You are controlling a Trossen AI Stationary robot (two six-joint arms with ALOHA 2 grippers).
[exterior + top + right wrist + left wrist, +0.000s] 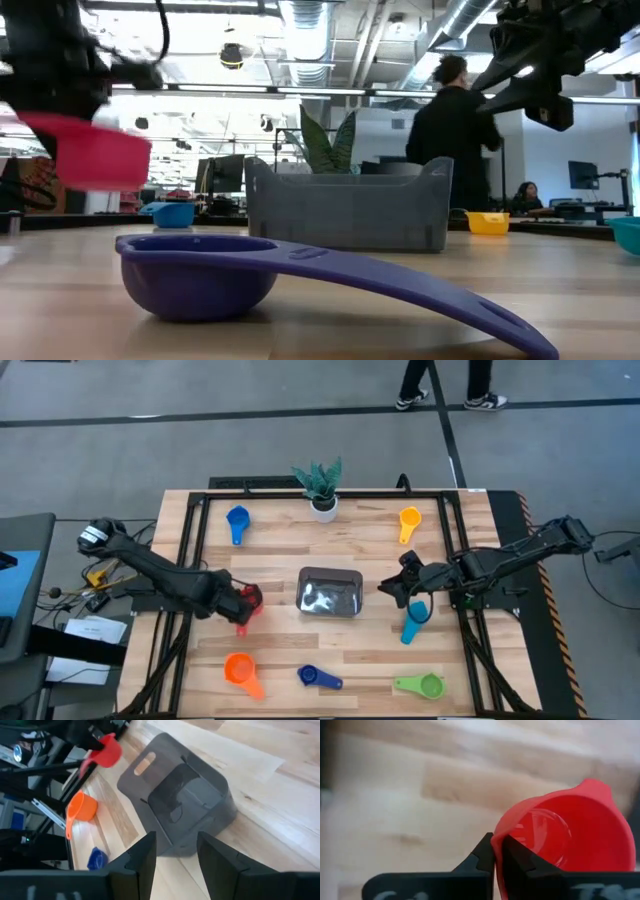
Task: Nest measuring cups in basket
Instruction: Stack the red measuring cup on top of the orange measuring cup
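Observation:
Next, my left gripper lets go of the red measuring cup inside the bowl of the orange cup (239, 668).
My left gripper (243, 601) is shut on the red measuring cup (248, 600), left of the dark grey basket (330, 592), which stands at the table's middle. My right gripper (400, 586) hangs open just right of the basket, above the table and touching nothing. The light blue cup (413, 622) lies next to it. On the table rest the blue cup (237, 522), yellow cup (408, 522), orange cup (240, 670), dark blue cup (318, 678) and green cup (422, 685). In the low view the red cup (95, 150) floats above the tabletop. My left gripper pinches the red cup's rim wall (496, 839), one finger (520, 862) inside the bowl and the other finger (482, 856) outside. The cup is lifted clear of the table, with its handle (86, 766) hanging down on the side toward the near edge.
A white pot with a green plant (322, 490) stands at the far edge, behind the basket. Black frame rails run along the table's left and right sides. A person (450, 120) stands in the room beyond the table. Bare wood lies between basket and near cups.

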